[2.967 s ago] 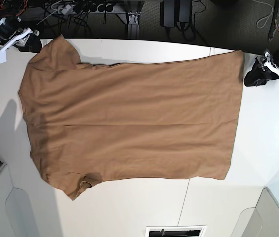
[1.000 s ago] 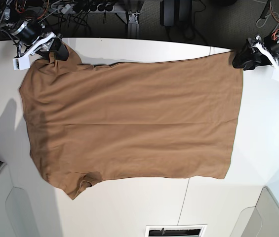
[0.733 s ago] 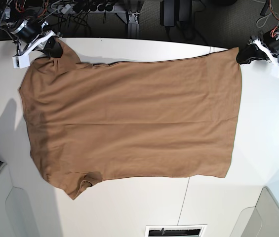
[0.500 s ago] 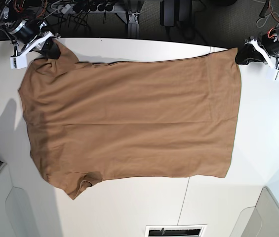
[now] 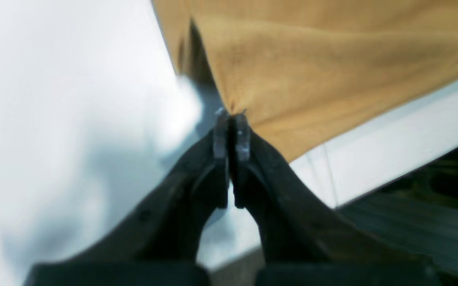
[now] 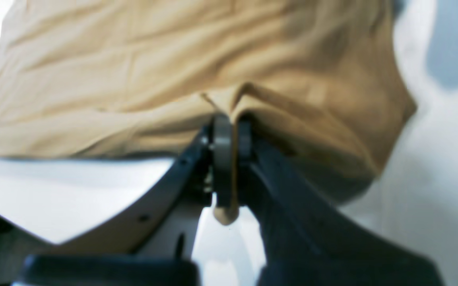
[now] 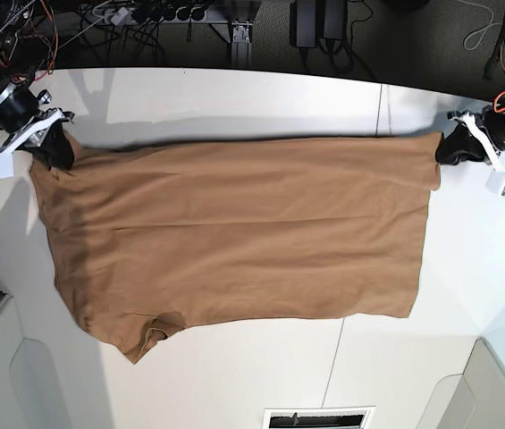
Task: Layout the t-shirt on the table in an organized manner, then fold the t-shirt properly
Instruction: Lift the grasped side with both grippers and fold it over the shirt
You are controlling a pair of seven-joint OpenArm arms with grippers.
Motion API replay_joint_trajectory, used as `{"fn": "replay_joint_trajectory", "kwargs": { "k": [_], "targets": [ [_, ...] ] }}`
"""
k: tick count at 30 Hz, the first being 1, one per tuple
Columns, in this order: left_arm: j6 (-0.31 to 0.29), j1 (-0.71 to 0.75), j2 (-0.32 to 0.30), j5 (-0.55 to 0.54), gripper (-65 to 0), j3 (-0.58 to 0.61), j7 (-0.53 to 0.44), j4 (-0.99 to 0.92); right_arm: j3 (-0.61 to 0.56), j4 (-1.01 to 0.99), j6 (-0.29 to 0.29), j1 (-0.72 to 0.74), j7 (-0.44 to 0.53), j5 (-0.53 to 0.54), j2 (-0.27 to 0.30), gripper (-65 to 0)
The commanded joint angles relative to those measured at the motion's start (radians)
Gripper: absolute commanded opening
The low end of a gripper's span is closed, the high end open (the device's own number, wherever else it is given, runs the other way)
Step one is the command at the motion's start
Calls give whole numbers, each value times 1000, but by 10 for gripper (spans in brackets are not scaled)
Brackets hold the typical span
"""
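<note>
My right gripper needs to let go of the near sleeve on the t-shirt's flat cloth, just inside the middle of its sleeve end (image 7: 85,257).
The tan t-shirt (image 7: 234,232) lies spread across the white table (image 7: 234,98), hem to the right and sleeves to the left. Its far edge is raised and drawn taut between my two grippers. My left gripper (image 7: 444,150) is shut on the far hem corner; the left wrist view shows its closed jaws pinching the fabric (image 5: 312,71) at the tips (image 5: 231,117). My right gripper (image 7: 55,150) is shut on the far sleeve and shoulder; the right wrist view shows bunched cloth (image 6: 133,79) clamped between the jaws (image 6: 231,123). The neck tag is hidden.
Grey-white bins stand at the near left corner (image 7: 2,375) and near right corner (image 7: 493,393). Cables and equipment (image 7: 189,18) lie beyond the table's far edge. A thin seam (image 7: 379,107) crosses the table. A dark slot (image 7: 316,417) sits at the near edge.
Both grippers, shut on the shirt's far corners, have moved toward the near side, carrying the far edge with them. The far sleeve no longer sticks out at the far left.
</note>
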Motion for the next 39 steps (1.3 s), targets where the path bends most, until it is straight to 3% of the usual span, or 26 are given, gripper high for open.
{"fn": "replay_joint_trajectory", "kwargs": {
  "k": [1, 7, 12, 19, 27, 28, 30, 32, 39],
  "targets": [
    [-6, -25, -23, -13, -650, -9, -18, 10, 6, 7, 5, 24, 24, 11, 14, -650],
    [-6, -146, -23, -9, -650, 5, -19, -64, 5, -7, 7, 127, 32, -37, 14, -650],
    [-6, -237, -23, -7, -650, 110, -24, -178, -2, -49, 7, 206, 48, -53, 14, -650],
    [-6, -342, -23, 129, -650, 221, -145, -264, -72, -228, 7, 338, 85, -93, 13, -650],
    [-6, -399, -22, 142, -650, 277, -167, -303, -109, -383, 6, 471, 84, -136, 13, -650],
    [-6, -399, -22, 143, -629, 280, -169, -303, -109, -393, 6, 474, 84, -135, 13, -612],
    [-6, -399, -23, 143, -498, 280, -164, -303, -109, -394, 1, 473, 84, -134, 13, -438],
    [-6, -400, -23, 141, -425, 280, -161, -303, -108, -394, -2, 473, 83, -134, 14, -334],
    [-6, -402, -23, 71, -422, 222, -160, -264, -55, -335, -1, 473, 48, -74, 13, -329]
  ]
}}
